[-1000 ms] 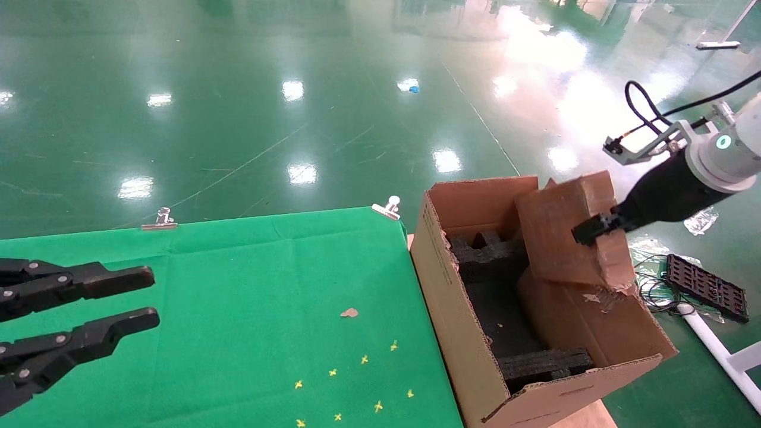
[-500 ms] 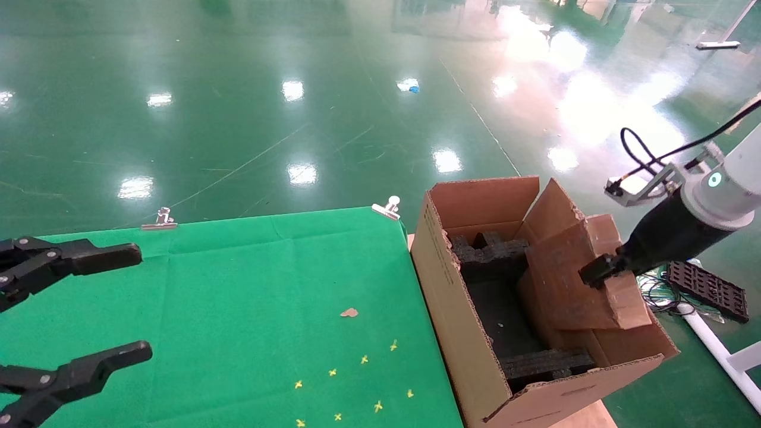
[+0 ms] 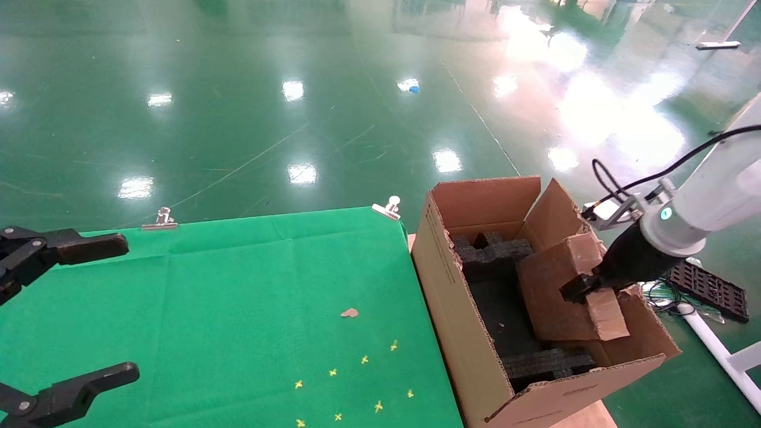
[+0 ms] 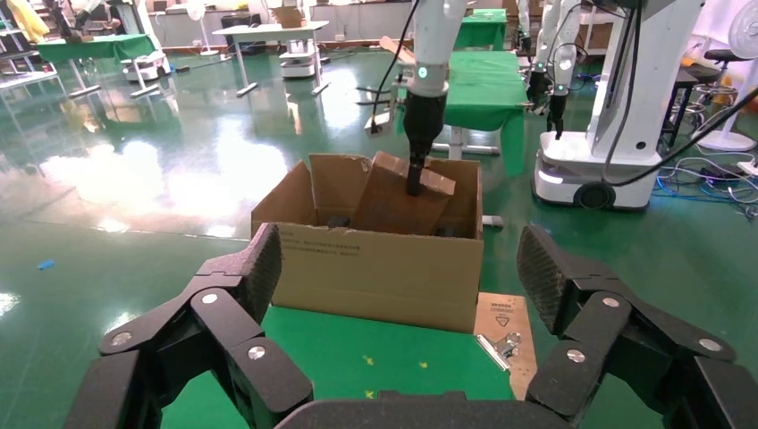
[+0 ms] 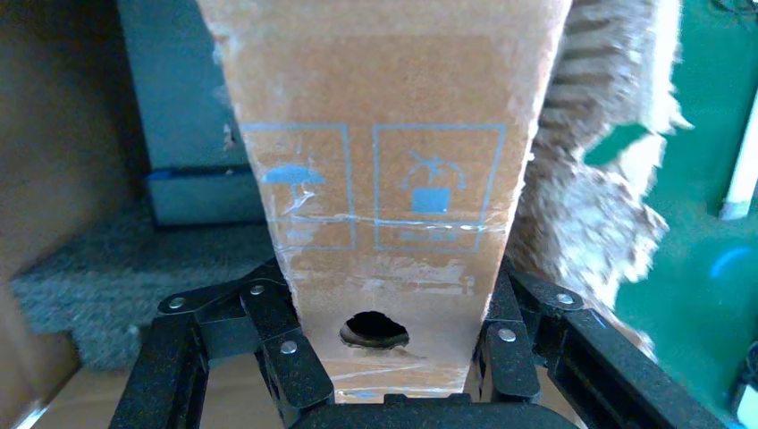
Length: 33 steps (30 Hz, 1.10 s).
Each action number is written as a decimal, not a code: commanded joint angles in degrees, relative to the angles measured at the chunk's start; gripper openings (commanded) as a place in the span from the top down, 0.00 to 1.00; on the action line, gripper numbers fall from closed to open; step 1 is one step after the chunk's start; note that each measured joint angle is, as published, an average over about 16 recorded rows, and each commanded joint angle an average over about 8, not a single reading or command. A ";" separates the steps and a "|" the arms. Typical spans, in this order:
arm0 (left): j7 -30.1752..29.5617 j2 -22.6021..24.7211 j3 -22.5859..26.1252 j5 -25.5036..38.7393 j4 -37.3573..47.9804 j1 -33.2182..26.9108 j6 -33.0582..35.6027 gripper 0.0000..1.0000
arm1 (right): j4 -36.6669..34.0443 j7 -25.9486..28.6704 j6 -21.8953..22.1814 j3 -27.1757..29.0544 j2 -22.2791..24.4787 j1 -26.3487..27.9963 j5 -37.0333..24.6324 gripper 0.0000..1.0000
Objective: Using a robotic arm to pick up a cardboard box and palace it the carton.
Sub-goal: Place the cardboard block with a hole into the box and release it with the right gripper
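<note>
Next, I release the cardboard box from my right gripper between black foam blocks, against the carton's ragged-edged side (image 3: 538, 307).
My right gripper (image 3: 579, 288), on the white robotic arm (image 3: 707, 202), is shut on the slim taped cardboard box (image 3: 556, 297). The box hangs tilted, with its lower part inside the carton (image 3: 458, 333) along the right wall. In the right wrist view the fingers (image 5: 277, 340) clamp both sides of the box (image 5: 384, 179) near its round hole. Black foam blocks (image 3: 490, 252) line the carton's floor and ends. My left gripper (image 3: 113, 312) hovers wide open over the green table at the left, holding nothing. The left wrist view shows the carton (image 4: 375, 268) and the box (image 4: 393, 206) farther off.
A green cloth covers the table (image 3: 238, 297), held by metal clips (image 3: 159, 219) at its far edge and marked with small yellow crosses (image 3: 357, 380). A black tray (image 3: 707, 286), cables and a white pipe (image 3: 719, 351) lie on the floor right of the carton.
The right gripper has come down and toward me, lowering the cardboard box from above the carton's rim into it. The left gripper's fingers have spread much wider.
</note>
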 commanded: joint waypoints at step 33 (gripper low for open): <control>0.06 -0.05 0.11 -0.08 0.00 -0.02 -0.05 0.00 | 0.26 -2.10 7.19 1.51 -0.10 -5.70 2.15 0.00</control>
